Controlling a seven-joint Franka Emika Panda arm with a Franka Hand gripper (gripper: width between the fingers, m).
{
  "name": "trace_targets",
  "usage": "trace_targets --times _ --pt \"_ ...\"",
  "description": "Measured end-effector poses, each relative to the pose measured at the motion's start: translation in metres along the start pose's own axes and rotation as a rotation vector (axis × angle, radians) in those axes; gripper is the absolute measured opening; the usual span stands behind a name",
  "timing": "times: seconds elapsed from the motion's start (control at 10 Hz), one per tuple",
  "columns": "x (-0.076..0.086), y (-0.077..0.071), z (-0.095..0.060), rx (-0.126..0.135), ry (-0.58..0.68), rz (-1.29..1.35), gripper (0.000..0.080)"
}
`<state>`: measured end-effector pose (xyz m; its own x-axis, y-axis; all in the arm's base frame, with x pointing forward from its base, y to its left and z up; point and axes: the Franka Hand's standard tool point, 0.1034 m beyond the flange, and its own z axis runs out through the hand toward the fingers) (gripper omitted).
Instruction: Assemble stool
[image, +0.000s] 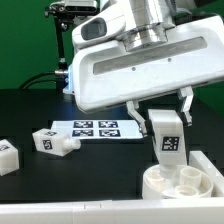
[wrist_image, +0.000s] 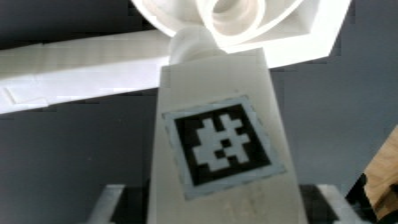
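Observation:
Next, I let go of the white leg with my gripper, leaving it upright in the round seat's socket (image: 188, 187) (wrist_image: 231, 15) nearest the corner of the white ledge.
My gripper (image: 160, 116) is shut on a white stool leg (image: 166, 136), held upright with its marker tag facing the camera. The leg's lower end hangs right over the round rimmed seat (image: 150, 184) at the exterior view's lower right, which has round sockets inside. Whether leg and seat touch I cannot tell. In the wrist view the tagged leg (wrist_image: 222, 130) fills the middle between both fingers (wrist_image: 128, 203) of the gripper (wrist_image: 217, 206), and its far end points at the seat (wrist_image: 240, 25).
Two more white legs lie on the black table at the exterior view's left, one near the marker board (image: 55, 141) and one at the edge (image: 7, 155). The marker board (image: 95, 129) lies behind them. A white ledge (image: 60, 212) runs along the table's front.

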<state>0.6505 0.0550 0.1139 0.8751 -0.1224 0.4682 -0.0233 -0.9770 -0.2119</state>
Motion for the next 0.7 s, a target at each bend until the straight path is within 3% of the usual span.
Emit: trace_targets --times 0.2,0.7 --pt "-0.007 -0.013 0.011 0.006 0.013 0.005 0.0324" --pt "-0.014 -0.015 0.018 0.000 0.018 0.015 0.0324"
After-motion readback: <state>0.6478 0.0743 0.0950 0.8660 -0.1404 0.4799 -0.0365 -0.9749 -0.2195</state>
